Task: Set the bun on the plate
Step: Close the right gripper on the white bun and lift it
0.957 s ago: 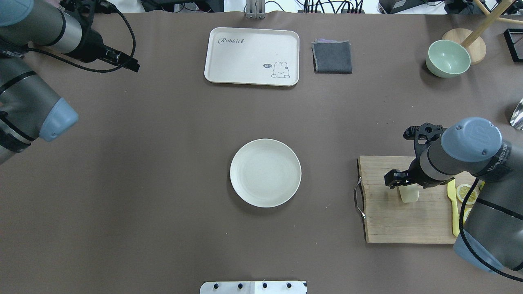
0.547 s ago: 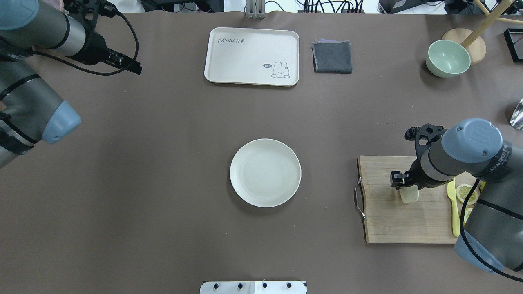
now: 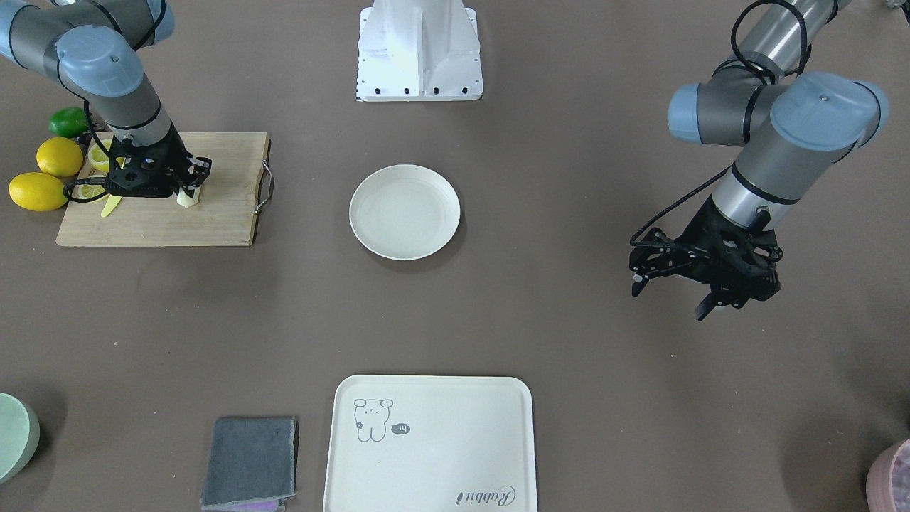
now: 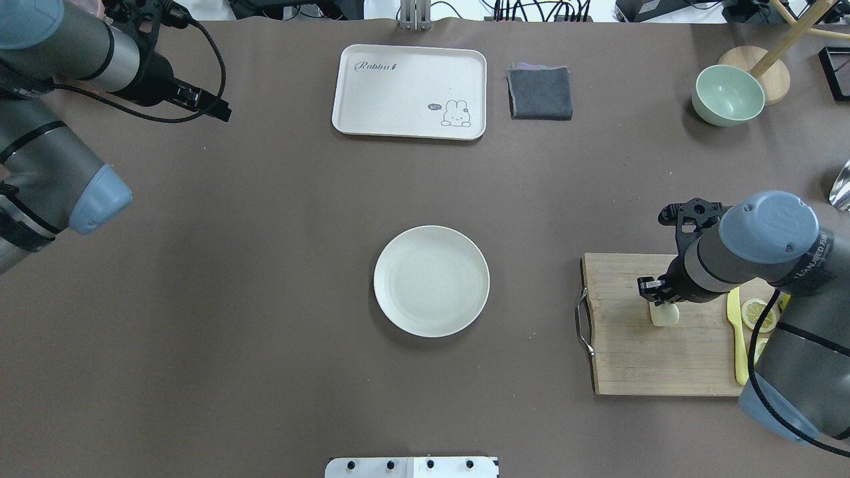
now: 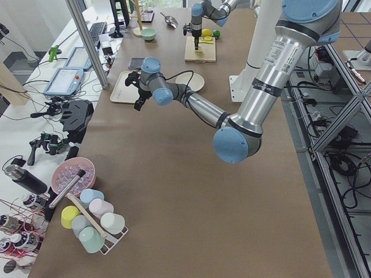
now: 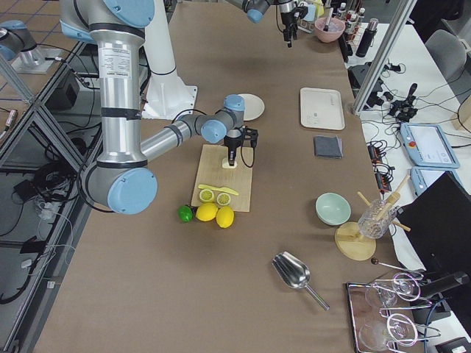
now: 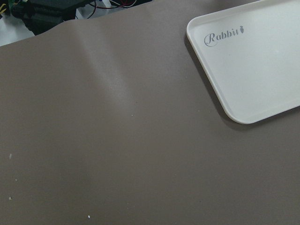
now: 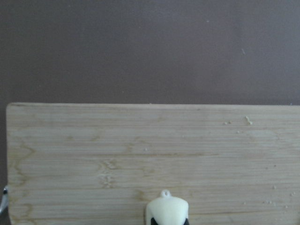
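Next, my right gripper releases the bun near the middle of the round off-white plate [image 3: 414,217].
The bun [image 4: 665,315] is a small pale cream lump standing on the wooden cutting board [image 4: 631,362] at the right of the overhead view. My right gripper [image 4: 657,295] comes down on it from above, its fingers shut on the bun [image 3: 186,200] and squeezing it narrow. The right wrist view shows the bun [image 8: 167,208] between dark pads at the bottom edge. The round off-white plate [image 4: 431,281] lies bare at the table's middle, well to the left of the board. My left gripper [image 3: 672,293] hangs open and holds nothing, over the far left of the table.
A cream tray [image 4: 410,91] with a rabbit drawing, a folded grey cloth [image 4: 540,92] and a pale green bowl [image 4: 728,95] lie at the far side. A yellow knife [image 4: 736,338] and lemon slices [image 4: 757,313] share the board. Whole lemons [image 3: 50,171] and a lime [image 3: 67,121] sit beside it.
The right gripper's fingers have drawn together on the bun, which now looks narrower. The left arm shifted slightly and then held still.
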`<move>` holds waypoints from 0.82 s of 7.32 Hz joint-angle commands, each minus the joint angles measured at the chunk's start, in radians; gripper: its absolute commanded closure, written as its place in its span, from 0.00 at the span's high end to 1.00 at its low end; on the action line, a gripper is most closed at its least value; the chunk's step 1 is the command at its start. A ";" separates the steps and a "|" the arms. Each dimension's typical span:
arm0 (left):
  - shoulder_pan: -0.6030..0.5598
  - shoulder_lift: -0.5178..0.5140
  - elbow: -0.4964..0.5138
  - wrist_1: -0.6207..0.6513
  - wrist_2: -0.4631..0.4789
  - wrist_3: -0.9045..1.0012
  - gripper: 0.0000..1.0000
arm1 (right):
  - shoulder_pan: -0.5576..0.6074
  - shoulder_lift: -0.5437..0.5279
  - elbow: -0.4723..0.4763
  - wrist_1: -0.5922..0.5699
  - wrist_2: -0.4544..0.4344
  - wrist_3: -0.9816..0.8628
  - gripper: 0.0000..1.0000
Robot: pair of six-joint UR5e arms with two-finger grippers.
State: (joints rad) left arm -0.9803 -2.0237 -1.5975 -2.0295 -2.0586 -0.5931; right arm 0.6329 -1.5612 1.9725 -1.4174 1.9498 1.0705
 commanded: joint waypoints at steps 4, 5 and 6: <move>0.015 -0.003 -0.009 -0.002 -0.002 -0.008 0.98 | 0.103 0.162 0.029 -0.005 -0.005 -0.001 0.00; 0.018 -0.001 -0.013 -0.003 -0.003 -0.010 0.98 | 0.100 0.241 0.002 -0.003 -0.026 -0.001 0.00; 0.029 -0.003 -0.016 -0.006 -0.006 -0.008 0.98 | 0.079 0.326 -0.036 -0.006 -0.058 -0.001 0.00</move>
State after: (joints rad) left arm -0.9622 -2.0255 -1.6094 -2.0327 -2.0619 -0.6016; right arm 0.7271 -1.3369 1.9760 -1.4218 1.9241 1.0693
